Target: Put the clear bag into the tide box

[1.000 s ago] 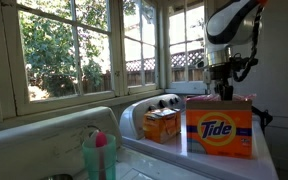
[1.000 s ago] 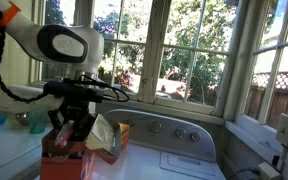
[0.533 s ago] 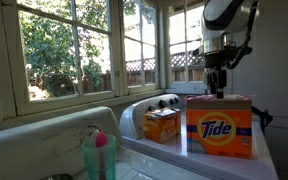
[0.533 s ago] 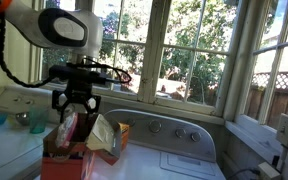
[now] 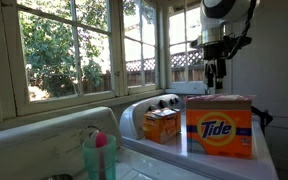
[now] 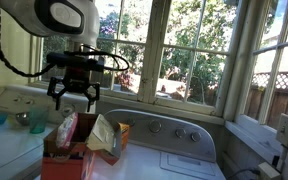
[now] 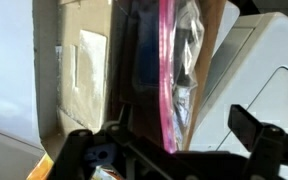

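Note:
The pink part of the clear bag sticks up over the tide box's rim, so next the gripper grabs the bag (image 6: 72, 117) by its top and pushes the bag farther in.
The tide box (image 5: 219, 133) stands upright on the white appliance top, orange with blue lettering; it also shows in an exterior view (image 6: 62, 162). The clear bag (image 6: 66, 126) stands inside it, its pink seal strip poking out of the open top. In the wrist view the clear bag (image 7: 174, 60) lies between the box's cardboard walls (image 7: 84, 60), pink strip upward. My gripper (image 5: 216, 72) hangs open a short way above the box, touching nothing. Both spread fingers show in an exterior view (image 6: 72, 92). The gripper (image 7: 162, 142) holds nothing.
A smaller orange box (image 5: 161, 124) sits beside the tide box, in front of the washer's knob panel (image 5: 156, 102). A teal cup (image 5: 98, 155) stands at the near edge. Windows line the wall behind. The white washer lid (image 6: 189, 160) lies next to the boxes.
The gripper has opened and let go of the clear bag, then risen straight up from the box. The bag stays in the tide box.

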### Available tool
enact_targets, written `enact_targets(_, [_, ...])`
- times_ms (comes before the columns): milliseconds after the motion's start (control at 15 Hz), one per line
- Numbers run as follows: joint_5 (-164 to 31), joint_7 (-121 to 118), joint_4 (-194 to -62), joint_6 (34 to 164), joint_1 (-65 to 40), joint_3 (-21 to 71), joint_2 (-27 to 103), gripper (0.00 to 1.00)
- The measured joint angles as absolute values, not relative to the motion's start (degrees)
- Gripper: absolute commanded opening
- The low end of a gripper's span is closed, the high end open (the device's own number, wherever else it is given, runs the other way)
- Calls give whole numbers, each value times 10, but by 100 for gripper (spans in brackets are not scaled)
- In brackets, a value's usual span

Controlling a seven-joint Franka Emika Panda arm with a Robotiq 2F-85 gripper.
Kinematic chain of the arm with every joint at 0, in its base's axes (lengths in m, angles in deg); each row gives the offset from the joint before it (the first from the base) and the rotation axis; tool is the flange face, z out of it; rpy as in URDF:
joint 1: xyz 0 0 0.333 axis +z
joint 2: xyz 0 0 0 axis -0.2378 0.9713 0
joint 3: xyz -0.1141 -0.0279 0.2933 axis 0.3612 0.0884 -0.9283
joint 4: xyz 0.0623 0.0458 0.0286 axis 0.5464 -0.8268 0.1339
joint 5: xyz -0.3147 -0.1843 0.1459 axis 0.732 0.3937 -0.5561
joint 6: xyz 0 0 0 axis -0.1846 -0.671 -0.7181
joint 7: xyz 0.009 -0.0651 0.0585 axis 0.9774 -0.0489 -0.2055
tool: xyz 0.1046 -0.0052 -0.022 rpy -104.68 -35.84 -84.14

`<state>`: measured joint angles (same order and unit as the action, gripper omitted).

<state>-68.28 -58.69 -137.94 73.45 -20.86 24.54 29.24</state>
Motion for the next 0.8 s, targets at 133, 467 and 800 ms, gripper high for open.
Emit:
enact_targets(133, [-683, -587, -1379, 723, -209, 246, 292, 76])
enact_targets(467, [-680, -587, -1381, 719, -210, 249, 298, 67])
enact_targets(800, [-676, -587, -1382, 717, -212, 254, 311, 32])
